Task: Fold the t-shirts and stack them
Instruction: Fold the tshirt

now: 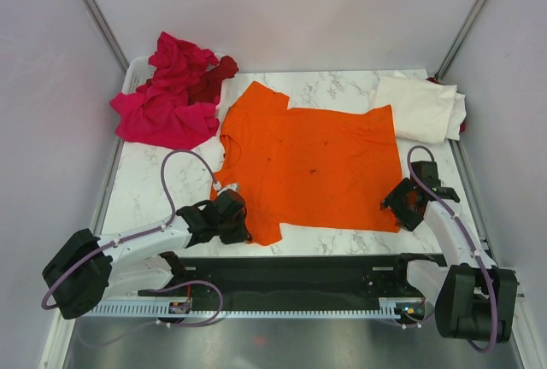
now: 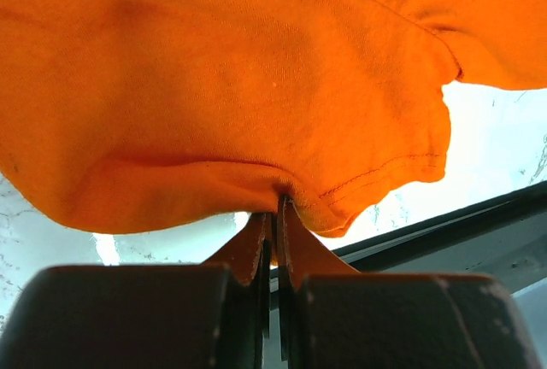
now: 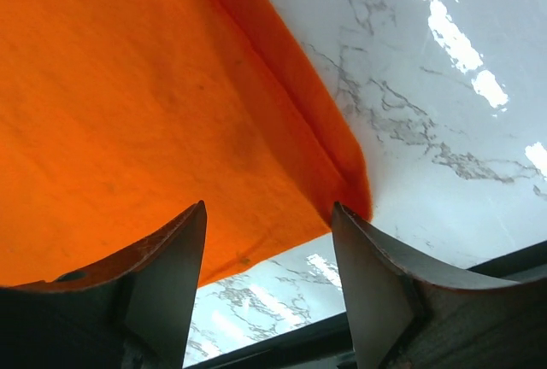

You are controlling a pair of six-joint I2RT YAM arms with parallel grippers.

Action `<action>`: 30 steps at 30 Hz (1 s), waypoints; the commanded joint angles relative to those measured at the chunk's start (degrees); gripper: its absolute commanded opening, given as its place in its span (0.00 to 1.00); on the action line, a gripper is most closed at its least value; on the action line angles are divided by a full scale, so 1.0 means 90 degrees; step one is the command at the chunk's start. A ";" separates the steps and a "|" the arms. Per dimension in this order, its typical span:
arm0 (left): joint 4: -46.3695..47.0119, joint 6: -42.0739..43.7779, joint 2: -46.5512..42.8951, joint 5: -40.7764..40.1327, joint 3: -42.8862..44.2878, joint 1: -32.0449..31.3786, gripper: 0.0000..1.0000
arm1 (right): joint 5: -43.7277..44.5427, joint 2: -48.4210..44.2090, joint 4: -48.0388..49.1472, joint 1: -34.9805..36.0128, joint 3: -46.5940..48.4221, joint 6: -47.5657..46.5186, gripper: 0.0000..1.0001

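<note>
The orange t-shirt's corner is outside the open fingers of my right gripper, so I should move my right gripper over and pinch the t-shirt's near edge (image 3: 309, 234) next to it.
The bright orange t-shirt (image 1: 312, 164) lies spread flat on the marble table, collar toward the far left. My left gripper (image 1: 232, 215) is shut on the shirt's near-left sleeve; in the left wrist view the hem of the orange t-shirt (image 2: 256, 113) is pinched between the closed jaws of the left gripper (image 2: 275, 207). My right gripper (image 1: 402, 207) stands open at the shirt's near-right corner. In the right wrist view the orange t-shirt (image 3: 145, 104) corner lies just beyond the spread fingertips of the right gripper (image 3: 269, 211), nothing between them.
A heap of magenta-pink t-shirts (image 1: 167, 104) with a dark red t-shirt (image 1: 214, 79) lies at the far left. A folded cream-white t-shirt (image 1: 419, 106) sits at the far right. A black rail (image 1: 291, 271) runs along the near table edge. Walls close in both sides.
</note>
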 commanded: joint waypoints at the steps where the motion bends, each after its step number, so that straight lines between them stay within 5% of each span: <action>1: 0.0250 0.0072 -0.0035 -0.0014 0.0172 -0.0015 0.02 | 0.0301 0.0135 -0.0194 0.0119 -0.0039 0.0133 0.68; 17: 0.0367 0.0052 -0.0045 -0.0024 0.0093 -0.0015 0.02 | 0.1503 -0.0119 -0.1102 0.0666 0.1426 0.0094 0.65; 30: 0.0445 0.0062 -0.0328 0.0006 -0.0151 -0.0005 0.02 | 0.0585 0.0750 -0.0594 0.0666 0.0244 0.0709 0.55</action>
